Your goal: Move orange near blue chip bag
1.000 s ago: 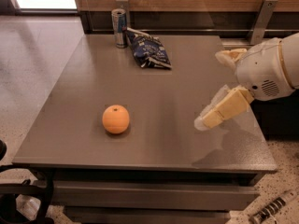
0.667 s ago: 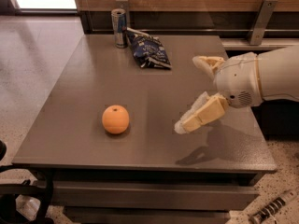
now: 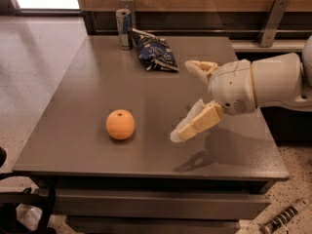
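Next, I grip across the middle of the orange (image 3: 122, 125), one finger on its near side, one on its far side.
The orange (image 3: 120, 124) sits on the grey table (image 3: 87, 87) near its front left. The blue chip bag (image 3: 154, 53) lies crumpled at the back of the table, far from the orange. My gripper (image 3: 184, 101) hangs above the table to the right of the orange, open and empty, with one cream finger (image 3: 197, 123) low toward the orange and the other (image 3: 199, 68) higher up. A gap of table lies between the lower finger and the orange.
A slim silver-blue drink can (image 3: 124, 29) stands upright just left of the chip bag at the back edge. A wooden wall with metal brackets (image 3: 271, 14) runs behind the table. The floor lies to the left and front.
My gripper and arm have moved left across the table toward the orange. The orange, bag and can have not moved.
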Robot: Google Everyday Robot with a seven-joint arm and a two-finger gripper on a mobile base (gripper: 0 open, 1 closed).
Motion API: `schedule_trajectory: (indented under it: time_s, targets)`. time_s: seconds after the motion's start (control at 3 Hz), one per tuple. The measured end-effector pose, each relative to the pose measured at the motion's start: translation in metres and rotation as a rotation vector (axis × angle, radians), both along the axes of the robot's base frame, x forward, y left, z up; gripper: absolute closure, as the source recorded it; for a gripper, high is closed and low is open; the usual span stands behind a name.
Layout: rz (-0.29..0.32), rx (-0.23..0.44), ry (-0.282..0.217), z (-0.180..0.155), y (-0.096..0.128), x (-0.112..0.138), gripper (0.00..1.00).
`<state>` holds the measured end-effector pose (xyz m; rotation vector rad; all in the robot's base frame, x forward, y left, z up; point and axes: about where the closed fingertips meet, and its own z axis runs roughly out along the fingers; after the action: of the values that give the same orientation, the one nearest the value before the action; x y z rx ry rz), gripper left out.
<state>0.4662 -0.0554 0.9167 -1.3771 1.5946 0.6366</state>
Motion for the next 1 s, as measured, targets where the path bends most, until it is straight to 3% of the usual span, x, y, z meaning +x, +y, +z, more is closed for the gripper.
schedule_trajectory:
  time_s: [1.0]
  targets:
    - [0.088,0.144,0.048,-0.056,0.068,0.008,0.0]
